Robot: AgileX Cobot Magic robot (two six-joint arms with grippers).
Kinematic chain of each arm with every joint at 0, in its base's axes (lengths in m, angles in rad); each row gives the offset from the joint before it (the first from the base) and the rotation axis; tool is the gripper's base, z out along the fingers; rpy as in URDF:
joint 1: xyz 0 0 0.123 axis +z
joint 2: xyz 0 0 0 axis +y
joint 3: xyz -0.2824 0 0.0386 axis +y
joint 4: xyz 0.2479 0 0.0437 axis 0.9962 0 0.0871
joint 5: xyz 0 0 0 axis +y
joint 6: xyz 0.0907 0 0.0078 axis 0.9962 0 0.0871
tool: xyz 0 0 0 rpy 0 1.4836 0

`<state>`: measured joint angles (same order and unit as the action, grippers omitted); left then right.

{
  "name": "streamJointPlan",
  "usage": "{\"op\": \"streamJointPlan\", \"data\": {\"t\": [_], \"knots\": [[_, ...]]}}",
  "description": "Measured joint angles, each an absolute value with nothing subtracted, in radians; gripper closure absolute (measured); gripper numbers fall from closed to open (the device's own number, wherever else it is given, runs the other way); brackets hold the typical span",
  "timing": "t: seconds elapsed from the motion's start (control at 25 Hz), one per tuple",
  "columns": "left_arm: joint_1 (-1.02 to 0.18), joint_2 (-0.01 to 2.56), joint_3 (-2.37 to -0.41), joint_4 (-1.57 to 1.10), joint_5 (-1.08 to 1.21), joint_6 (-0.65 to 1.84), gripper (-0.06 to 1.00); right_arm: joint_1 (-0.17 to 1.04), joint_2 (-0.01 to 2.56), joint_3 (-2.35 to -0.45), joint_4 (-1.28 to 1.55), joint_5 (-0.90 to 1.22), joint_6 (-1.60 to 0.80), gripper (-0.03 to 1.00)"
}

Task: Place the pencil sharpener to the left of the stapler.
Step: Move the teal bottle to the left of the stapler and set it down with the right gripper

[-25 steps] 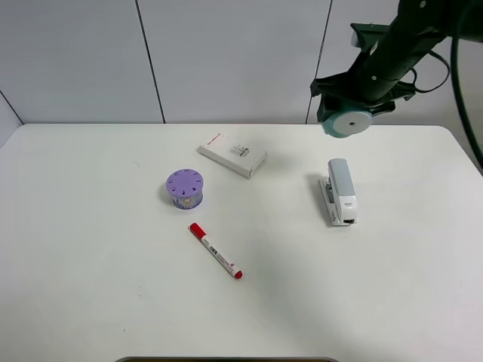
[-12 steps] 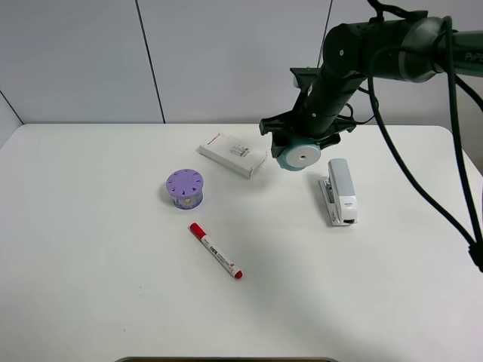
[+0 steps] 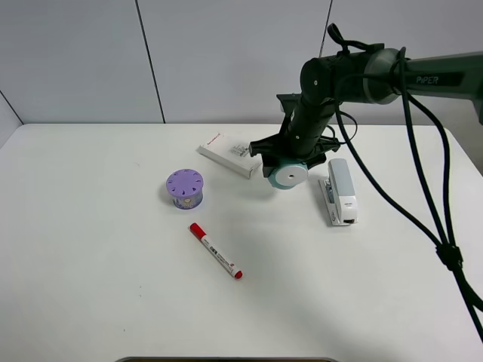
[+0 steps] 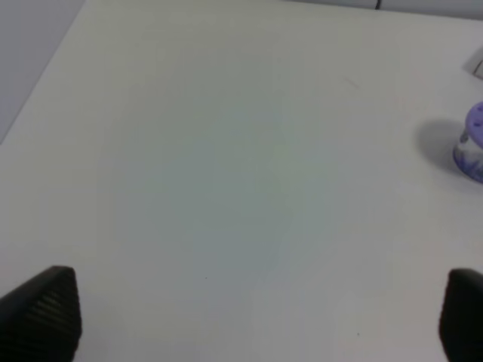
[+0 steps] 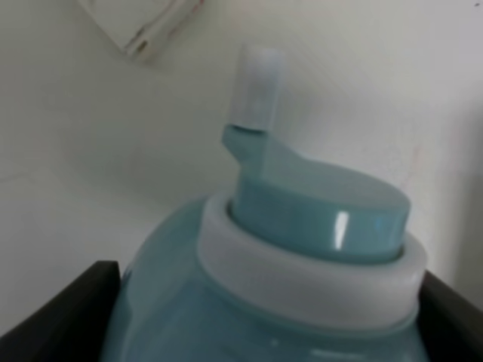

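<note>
Next, I put down the teal pencil sharpener with my right gripper and let go of it on the bare table (image 3: 281,206) between the white box and the stapler.
The teal pencil sharpener (image 3: 287,176), white round face outward, is held just left of the grey-and-white stapler (image 3: 340,191), low over the table between it and the white box. My right gripper (image 3: 290,161) is shut on it. In the right wrist view the sharpener (image 5: 302,241) fills the picture, with its crank handle (image 5: 255,90) pointing away and a dark finger (image 5: 64,309) on each side. Whether it touches the table cannot be told. My left gripper (image 4: 249,324) is open over bare table, its fingertips (image 4: 44,313) far apart, and it does not show in the exterior view.
A flat white box (image 3: 232,154) lies just behind and left of the sharpener. A purple holed cylinder (image 3: 185,188) stands mid-left, with a red-capped marker (image 3: 216,251) in front of it. The white table (image 3: 90,286) ends near the bottom of the view.
My right arm has swung leftward and down with the sharpener, from high behind the stapler to low beside its left side. The other objects have not moved.
</note>
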<state>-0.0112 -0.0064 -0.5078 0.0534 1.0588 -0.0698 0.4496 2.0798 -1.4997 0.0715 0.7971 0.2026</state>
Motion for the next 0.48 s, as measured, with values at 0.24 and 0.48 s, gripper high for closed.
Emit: {"op": "streamJointPlan", "data": {"t": [0.24, 0.48], "knots": [[-0.011, -0.006, -0.508, 0.053, 1.059, -0.070, -0.01, 0.450, 2.130, -1.500, 0.070, 0.781, 0.204, 0.29], [-0.011, -0.006, -0.508, 0.053, 1.059, -0.070, -0.01, 0.450, 2.166, -1.500, 0.070, 0.768, 0.204, 0.29]]}}
